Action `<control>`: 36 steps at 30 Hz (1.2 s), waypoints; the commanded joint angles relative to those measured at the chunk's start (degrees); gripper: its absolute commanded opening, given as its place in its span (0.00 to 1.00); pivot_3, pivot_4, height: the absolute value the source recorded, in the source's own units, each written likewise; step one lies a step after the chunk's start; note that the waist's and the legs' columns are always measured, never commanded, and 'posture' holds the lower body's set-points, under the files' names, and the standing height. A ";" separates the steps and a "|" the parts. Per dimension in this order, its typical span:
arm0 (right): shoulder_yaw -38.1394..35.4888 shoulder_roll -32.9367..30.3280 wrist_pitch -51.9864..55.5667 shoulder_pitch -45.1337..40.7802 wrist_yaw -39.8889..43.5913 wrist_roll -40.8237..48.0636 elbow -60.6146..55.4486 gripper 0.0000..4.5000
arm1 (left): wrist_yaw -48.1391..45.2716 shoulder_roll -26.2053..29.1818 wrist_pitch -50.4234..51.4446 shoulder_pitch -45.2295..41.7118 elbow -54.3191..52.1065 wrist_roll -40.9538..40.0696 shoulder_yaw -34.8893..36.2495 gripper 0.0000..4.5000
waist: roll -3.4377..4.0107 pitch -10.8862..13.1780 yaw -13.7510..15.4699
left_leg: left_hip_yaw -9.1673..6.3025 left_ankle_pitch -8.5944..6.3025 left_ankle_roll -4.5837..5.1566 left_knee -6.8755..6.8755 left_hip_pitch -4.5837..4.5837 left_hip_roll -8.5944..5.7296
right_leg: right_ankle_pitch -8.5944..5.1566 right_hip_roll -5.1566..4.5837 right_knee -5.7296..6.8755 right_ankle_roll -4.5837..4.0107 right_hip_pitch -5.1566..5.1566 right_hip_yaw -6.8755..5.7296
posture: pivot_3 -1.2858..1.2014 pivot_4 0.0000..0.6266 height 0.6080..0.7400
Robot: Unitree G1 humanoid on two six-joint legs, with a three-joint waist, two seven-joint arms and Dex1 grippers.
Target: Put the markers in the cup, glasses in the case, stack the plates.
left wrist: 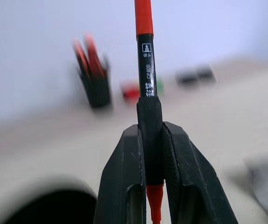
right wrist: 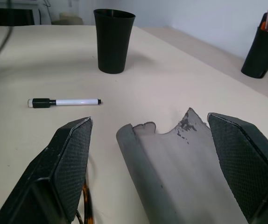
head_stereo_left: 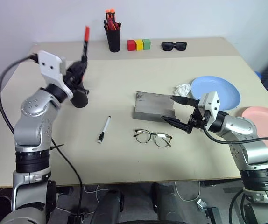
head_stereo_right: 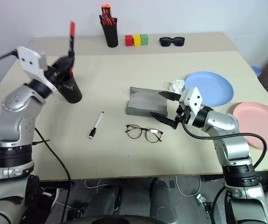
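My left gripper is going to release the red-capped marker inside the large black cup (head_stereo_left: 78, 82) (left wrist: 73, 203), against the rim that faces the grey case.
My left gripper (head_stereo_left: 82, 63) is shut on the red-capped marker (left wrist: 146, 70) and holds it nearly upright, raised above the large black cup (head_stereo_right: 70, 92). The white marker (head_stereo_left: 104, 129) with a black tip lies on the table nearer the front. The wire-frame glasses (head_stereo_left: 152, 137) lie in front of the grey case (head_stereo_left: 155, 106). My right gripper (head_stereo_left: 180, 111) is open and level. Its fingers (right wrist: 68, 158) stand on either side of the case's near end without touching it. The blue plate (head_stereo_left: 218, 91) and the pink plate (head_stereo_left: 264, 126) lie apart at the right.
A narrow black pen holder (head_stereo_left: 112, 35) with orange-red pens, three coloured blocks (head_stereo_left: 139, 45) and dark sunglasses (head_stereo_left: 173, 45) stand along the far edge. A crumpled white tissue (head_stereo_left: 183, 88) lies between the case and the blue plate.
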 commanded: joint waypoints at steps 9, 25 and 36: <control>-0.64 -0.34 -0.51 -1.49 0.19 0.19 -1.49 0.90 | 1.27 -3.07 -22.63 -4.83 15.64 -2.27 9.03 0.01 | -0.01 -0.01 0.26 | -0.01 0.00 0.01 0.02 -0.01 0.00 | 0.04 0.00 -0.04 0.05 0.02 -0.01 | 0.52 0.24 1.00; -1.19 -0.69 -0.43 -1.30 -0.20 0.00 -1.97 0.90 | 2.01 -7.22 -33.93 -4.40 30.85 -0.48 8.35 0.01 | -0.02 -0.01 0.10 | -0.02 -0.01 0.03 0.08 -0.01 -0.04 | 0.10 0.00 -0.11 0.14 0.10 -0.01 | 0.52 0.24 1.00; -0.73 0.02 -1.14 -2.27 -0.20 -0.59 -0.96 0.90 | 2.98 -7.06 -33.03 -2.43 29.77 -0.71 8.11 0.11 | -0.02 -0.01 0.10 | -0.02 -0.01 0.04 0.08 -0.01 -0.04 | 0.11 0.00 -0.11 0.14 0.10 -0.01 | 0.52 0.24 1.00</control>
